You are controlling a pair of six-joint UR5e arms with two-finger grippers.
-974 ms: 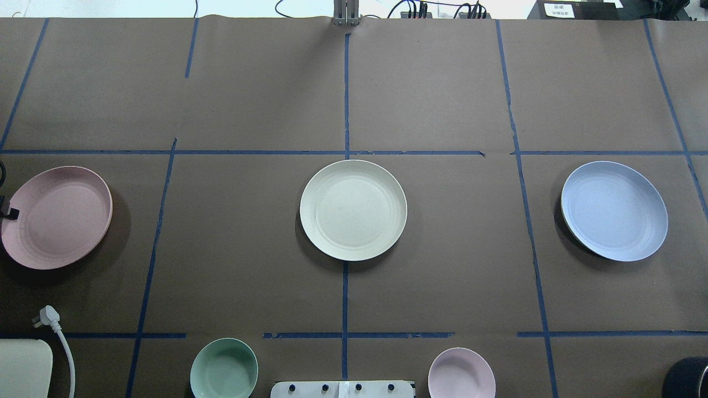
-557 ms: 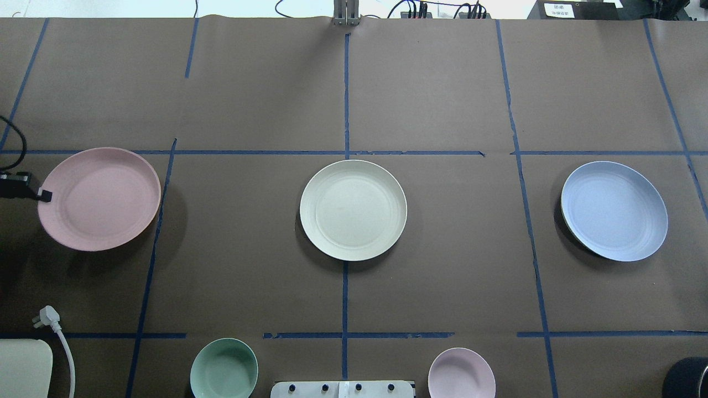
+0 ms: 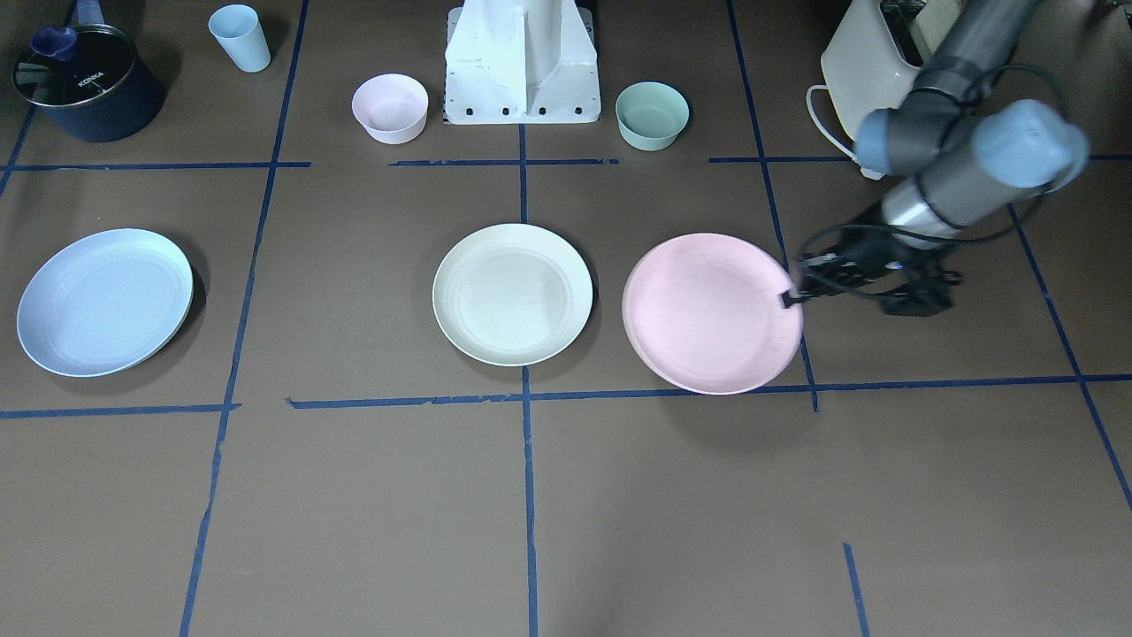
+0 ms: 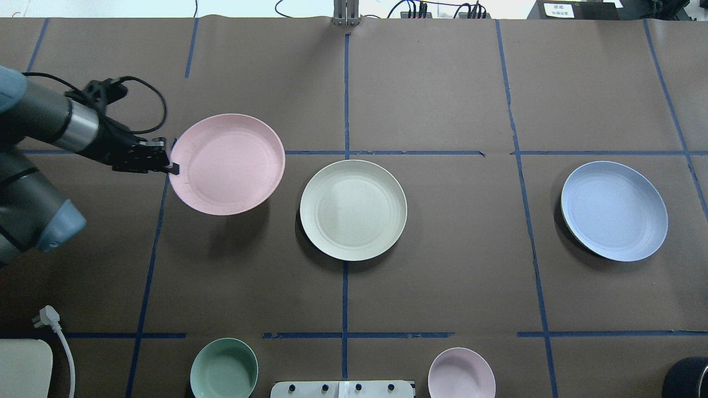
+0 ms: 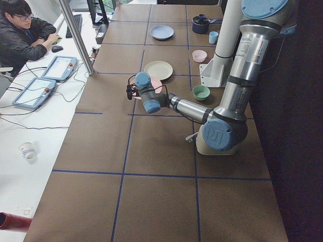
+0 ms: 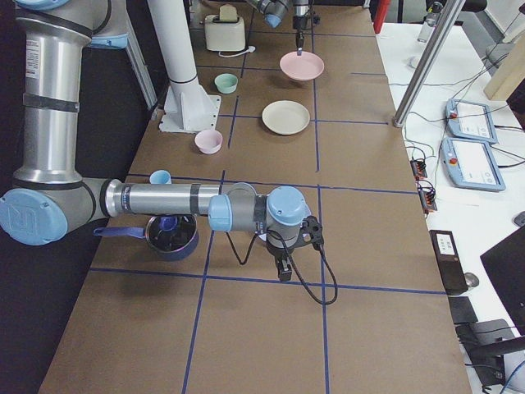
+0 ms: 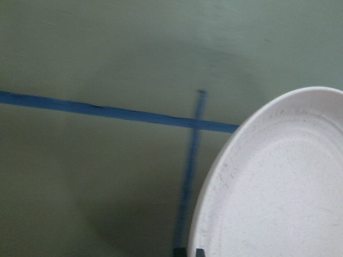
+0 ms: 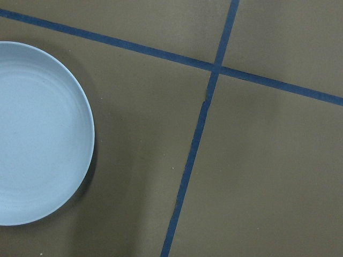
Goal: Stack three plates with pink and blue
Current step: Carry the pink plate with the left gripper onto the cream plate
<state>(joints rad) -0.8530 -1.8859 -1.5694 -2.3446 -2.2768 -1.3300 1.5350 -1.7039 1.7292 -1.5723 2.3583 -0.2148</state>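
Note:
The blue plate's outer rim [image 3: 22, 301] [image 8: 91, 155], on the side facing away from the cream plate, is the spot my right gripper will move to next and close on.
My left gripper [image 4: 172, 167] is shut on the left rim of the pink plate [image 4: 227, 164] and holds it above the table, just left of the cream plate [image 4: 353, 210]. In the front view the pink plate [image 3: 712, 312] hangs beside the cream plate [image 3: 512, 294], with the gripper [image 3: 787, 299] at its rim. The left wrist view shows the pink plate [image 7: 278, 187] over blue tape. The blue plate [image 4: 614, 210] lies far right and also shows in the right wrist view [image 8: 37, 134]. My right gripper [image 6: 283, 267] shows only in the exterior right view; I cannot tell its state.
A green bowl [image 4: 224, 368] and a pink bowl [image 4: 461, 373] stand near the robot base [image 3: 522, 62]. A dark pot [image 3: 86, 81] and a blue cup [image 3: 240, 37] are on the robot's right. A toaster [image 3: 871, 62] with its cord stands on its left.
My left arm has carried the pink plate from the top view's left edge rightward and away from the robot, up beside the cream plate. The other plates have not moved.

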